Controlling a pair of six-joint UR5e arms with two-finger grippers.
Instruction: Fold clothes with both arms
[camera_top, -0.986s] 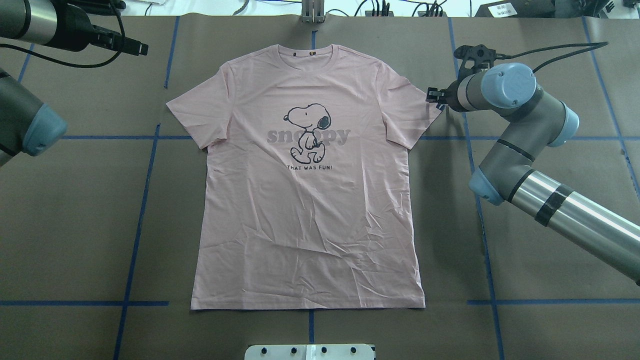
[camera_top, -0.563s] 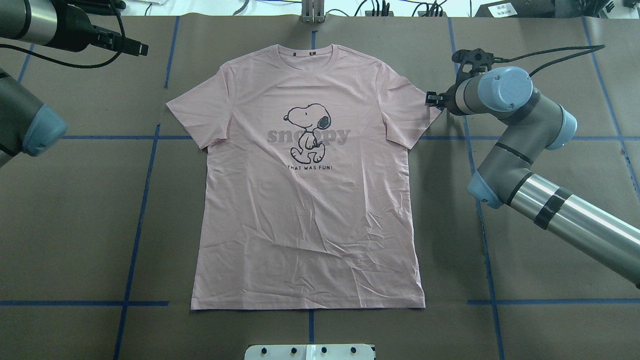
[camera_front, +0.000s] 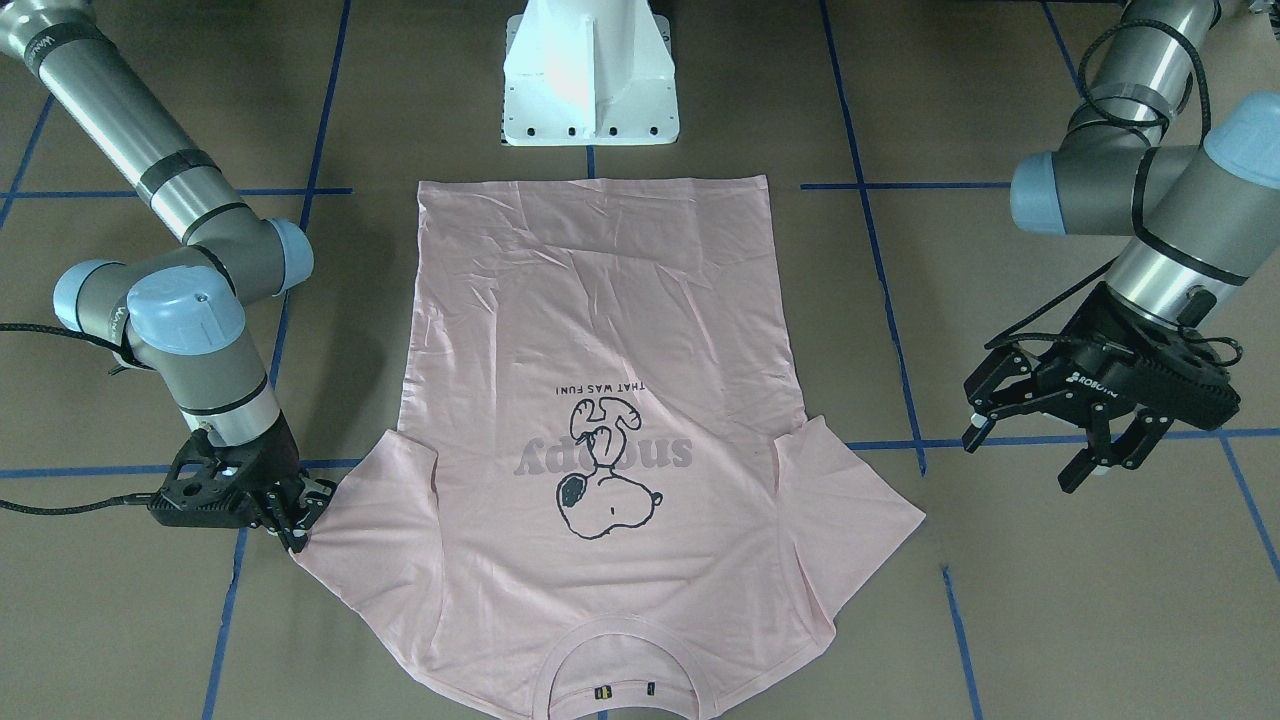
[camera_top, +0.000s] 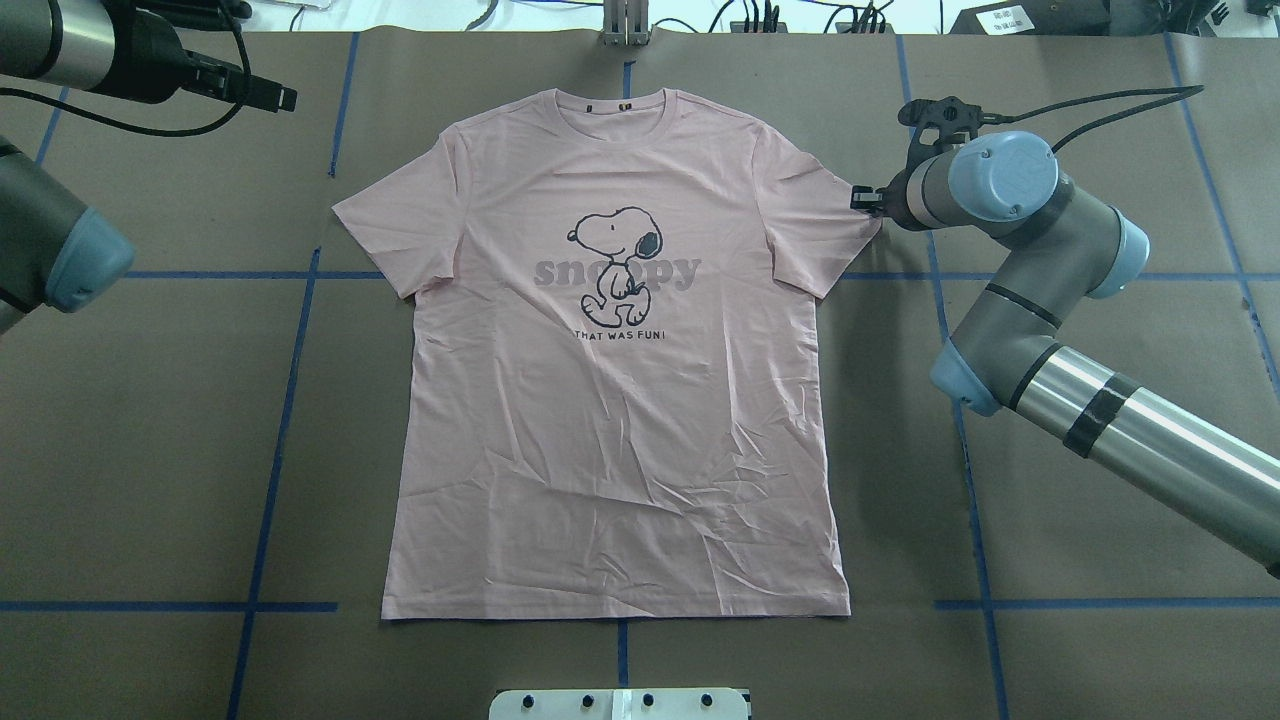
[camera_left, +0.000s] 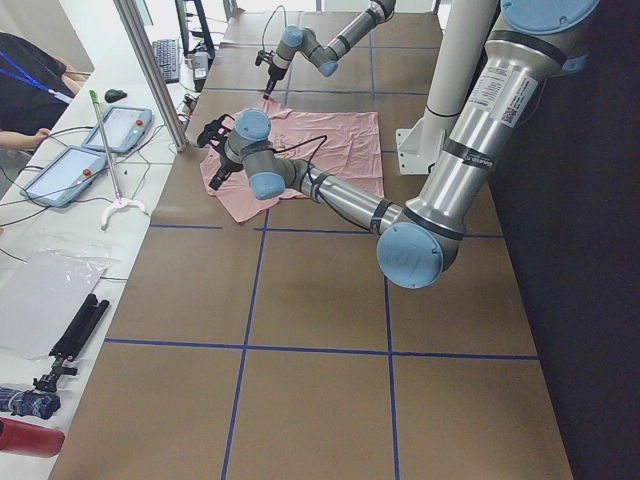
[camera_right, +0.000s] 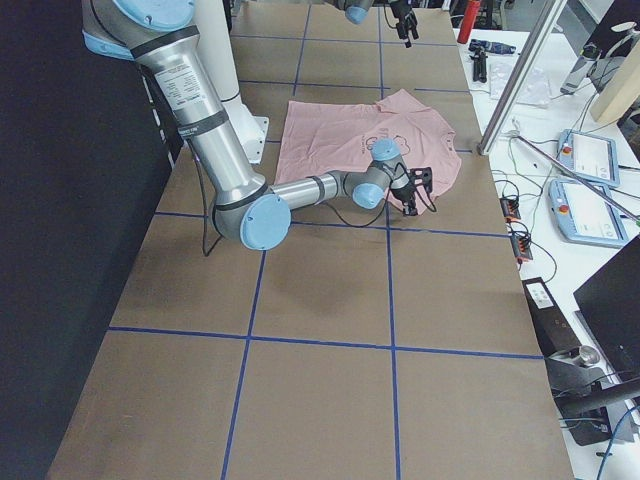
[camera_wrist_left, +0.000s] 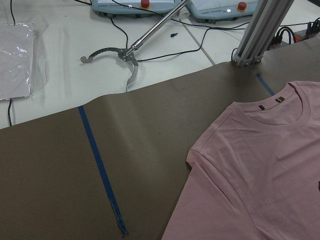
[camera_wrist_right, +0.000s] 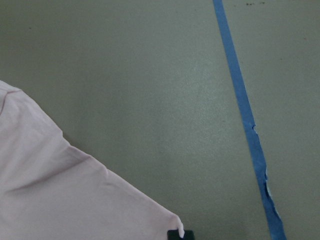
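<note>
The outer corner of the free sleeve (camera_front: 918, 516) on the pale pink T-shirt, opposite my right gripper, is the next place my left gripper needs to go to and close.
The pale pink T-shirt (camera_top: 620, 400) lies flat and face up on the brown table, collar away from the robot. It also shows in the front-facing view (camera_front: 600, 320). My right gripper (camera_front: 297, 520) is low at the table, at the tip of the shirt's sleeve (camera_top: 840, 215), and its jaws are closing on it. The right wrist view shows that sleeve corner (camera_wrist_right: 60, 195) with my gripper's black fingertips (camera_wrist_right: 175, 234). My left gripper (camera_front: 1020, 462) is open and empty. It hovers above bare table, well apart from the other sleeve (camera_front: 850, 520). The left wrist view shows the collar and shoulder (camera_wrist_left: 260, 165).
The white pedestal base (camera_front: 590, 80) stands at the shirt's hem side. Blue tape lines (camera_top: 290, 400) cross the brown table cover. Beyond the collar end stand an aluminium post (camera_wrist_left: 255, 35), teach pendants (camera_left: 120, 125) and a long grabber tool (camera_wrist_left: 120, 52).
My right gripper has moved slightly towards the shirt and now sits at the sleeve tip. The left arm and the shirt have not moved.
</note>
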